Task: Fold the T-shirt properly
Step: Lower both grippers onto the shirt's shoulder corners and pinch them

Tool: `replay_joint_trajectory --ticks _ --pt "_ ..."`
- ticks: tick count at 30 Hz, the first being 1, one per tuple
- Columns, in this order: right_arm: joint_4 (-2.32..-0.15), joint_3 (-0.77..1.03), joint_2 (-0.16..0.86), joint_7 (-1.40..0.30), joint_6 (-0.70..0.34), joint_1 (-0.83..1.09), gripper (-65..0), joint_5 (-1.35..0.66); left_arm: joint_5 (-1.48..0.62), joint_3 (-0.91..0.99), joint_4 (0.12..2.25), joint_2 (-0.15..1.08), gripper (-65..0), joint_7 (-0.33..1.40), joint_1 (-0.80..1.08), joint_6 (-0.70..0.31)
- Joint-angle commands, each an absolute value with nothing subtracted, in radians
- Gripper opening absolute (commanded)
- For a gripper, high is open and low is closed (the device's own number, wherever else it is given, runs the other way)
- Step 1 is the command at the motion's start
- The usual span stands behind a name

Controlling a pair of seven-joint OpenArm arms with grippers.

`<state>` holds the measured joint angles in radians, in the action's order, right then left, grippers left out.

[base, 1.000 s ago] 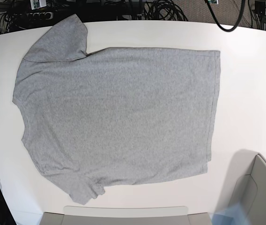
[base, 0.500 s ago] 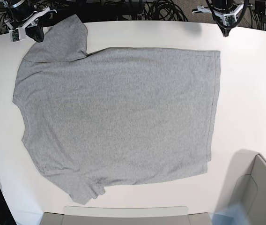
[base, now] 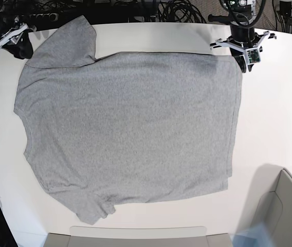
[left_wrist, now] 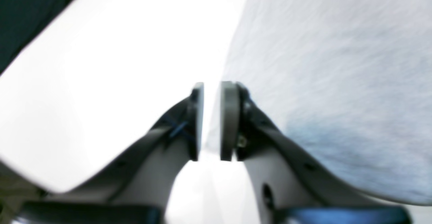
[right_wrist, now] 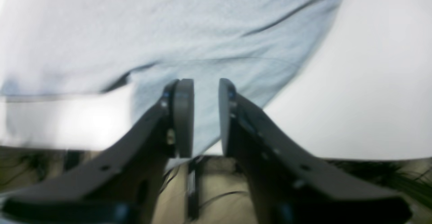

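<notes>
The fingers of my right gripper will next move inward and close on the middle of the near sleeve (base: pixel 60 47) (right_wrist: pixel 224 92) of the heather-grey T-shirt.
The heather-grey T-shirt (base: pixel 130 123) lies flat on the white table (base: pixel 274 113), plain side up, collar end to the left and hem to the right. My left gripper (base: pixel 242 62) hovers over the hem's far right corner. In the left wrist view the left gripper (left_wrist: pixel 212 89) has its jaws nearly together with nothing between them, at the shirt's edge (left_wrist: pixel 337 65). My right gripper (base: pixel 20 47) is beside the far left sleeve. In the right wrist view the right gripper (right_wrist: pixel 206 89) is likewise nearly closed and empty above the sleeve (right_wrist: pixel 236 72).
A grey bin (base: pixel 285 211) stands at the near right corner. A flat grey tray (base: pixel 135 234) lies along the near edge. Cables (base: pixel 177 10) lie beyond the far edge of the table.
Both arms have come into view from the far side. The left gripper moved down to the hem corner and the right gripper moved left beside the sleeve. The shirt has not moved.
</notes>
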<state>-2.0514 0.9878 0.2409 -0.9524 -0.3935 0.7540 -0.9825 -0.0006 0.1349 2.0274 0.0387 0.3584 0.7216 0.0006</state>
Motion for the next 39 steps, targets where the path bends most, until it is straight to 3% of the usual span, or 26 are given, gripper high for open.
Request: replay_joint_trajectory --ticks 1,5,9,16,32,35,39 --pt "-2.064 1.024 0.223 -0.958 -0.438 0.753 -48.1 -0.977 -0.001 0.105 2.045 0.071 -51.7 0.34 0.731 -0.001" --pt "-2.054 1.038 0.145 -0.957 -0.475 0.723 -48.7 -0.855 -0.001 0.016 2.045 0.179 -51.4 0.34 0.728 0.001" --pt "-1.962 1.007 0.091 -0.957 -0.476 0.691 -48.9 -0.814 -0.001 -0.022 2.043 0.208 -51.4 0.34 0.713 0.001" --pt "-1.695 0.966 0.097 -0.955 -0.476 0.599 -48.9 -0.809 -0.001 -0.025 2.043 0.209 -51.4 0.341 0.68 0.001" --pt "-1.508 0.834 0.088 -0.952 -0.476 0.521 -48.9 -0.739 -0.002 -0.03 2.043 0.174 -50.6 0.433 0.677 0.001" --pt "-1.523 0.788 0.088 -0.911 -0.476 0.556 -48.9 -0.739 -0.097 -0.021 2.043 0.173 -47.0 0.438 0.671 0.001" --pt "-1.564 0.731 0.093 -0.849 -0.476 0.619 -48.9 -0.739 -0.466 0.111 2.041 0.203 -42.8 0.524 0.647 0.002"
